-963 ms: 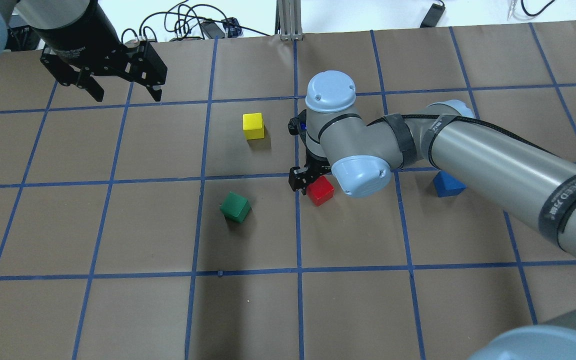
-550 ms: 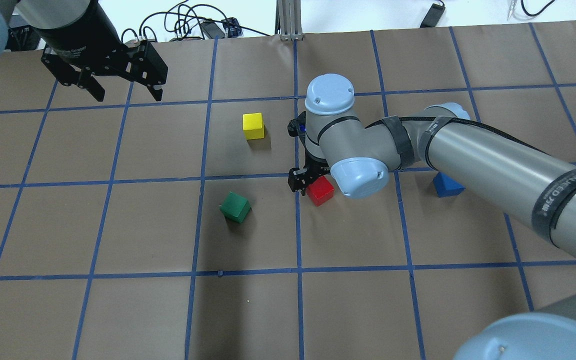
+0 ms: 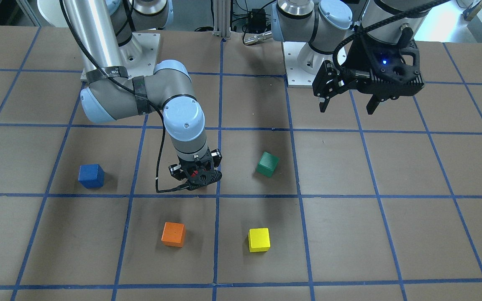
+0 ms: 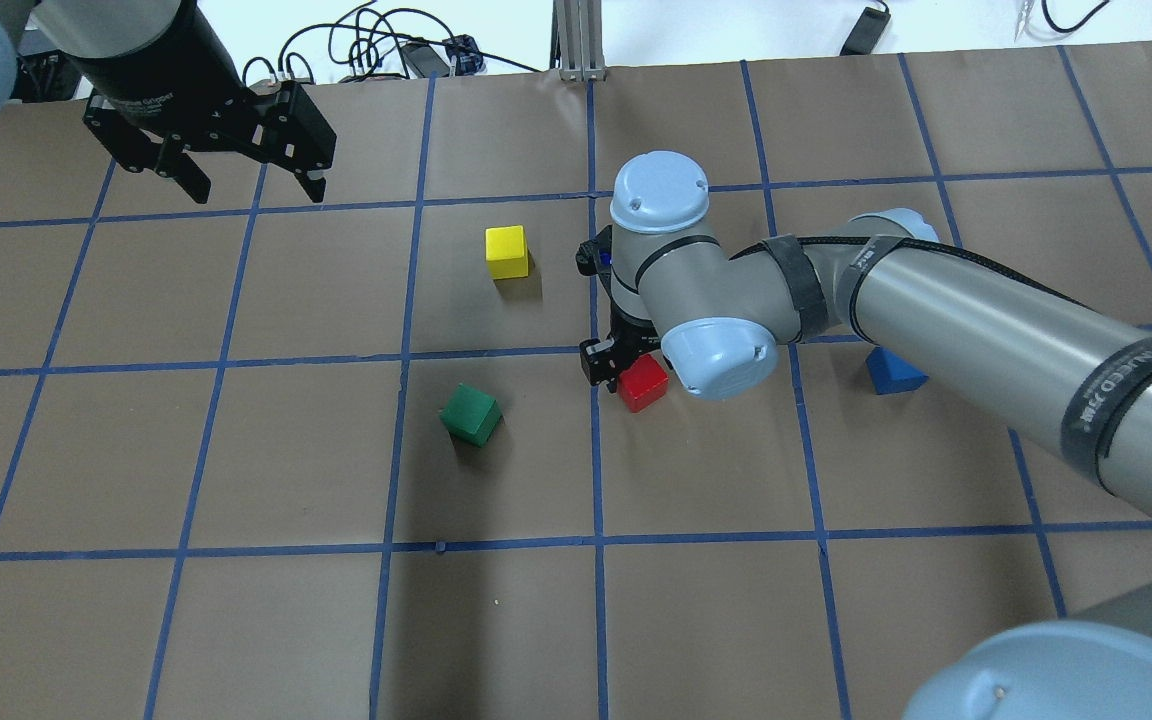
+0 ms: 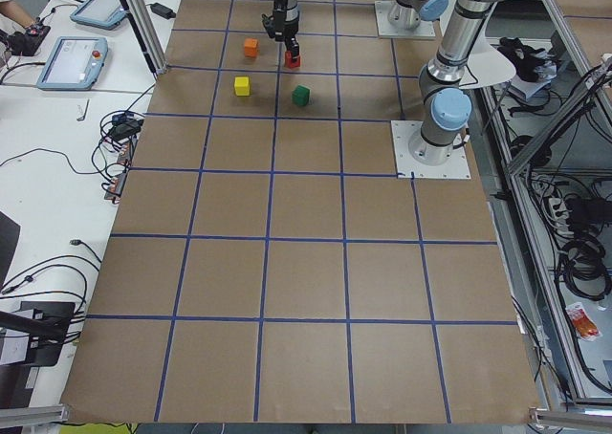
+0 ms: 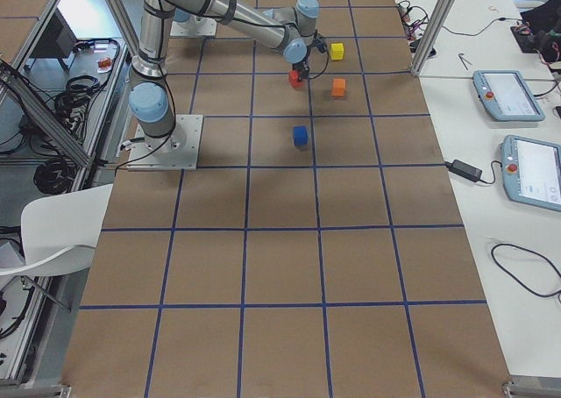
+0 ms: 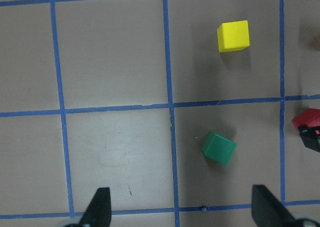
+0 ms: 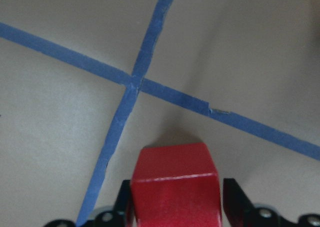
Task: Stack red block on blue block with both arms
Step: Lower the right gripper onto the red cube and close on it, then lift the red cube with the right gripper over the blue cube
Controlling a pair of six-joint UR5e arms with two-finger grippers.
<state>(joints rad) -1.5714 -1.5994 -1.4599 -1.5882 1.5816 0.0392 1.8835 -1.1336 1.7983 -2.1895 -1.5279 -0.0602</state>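
Next, my right gripper lets go of the red block on the top side of the blue block [image 3: 88,169]. The red block is now on the table beside a tape crossing.
The red block [image 4: 644,383] sits between the fingers of my right gripper [image 4: 626,372], low over a tape crossing at mid-table. The right wrist view shows the red block [image 8: 175,187] filling the gap, with a finger [image 8: 235,202] tight against each side. I cannot tell whether it is off the paper. The blue block [image 4: 896,370] lies to the right, partly hidden by my right forearm; it is in full view in the front view [image 3: 91,175]. My left gripper [image 4: 251,185] hangs open and empty, high over the back left.
A green cube [image 4: 471,414] lies left of the red block. A yellow cube [image 4: 506,251] lies behind it. An orange cube [image 3: 173,234] shows in the front view and is hidden by my right wrist in the overhead view. Blue tape lines grid the brown paper.
My right gripper's fingers have drawn in onto the red block, and the right wrist has shifted slightly. The left arm has not moved.
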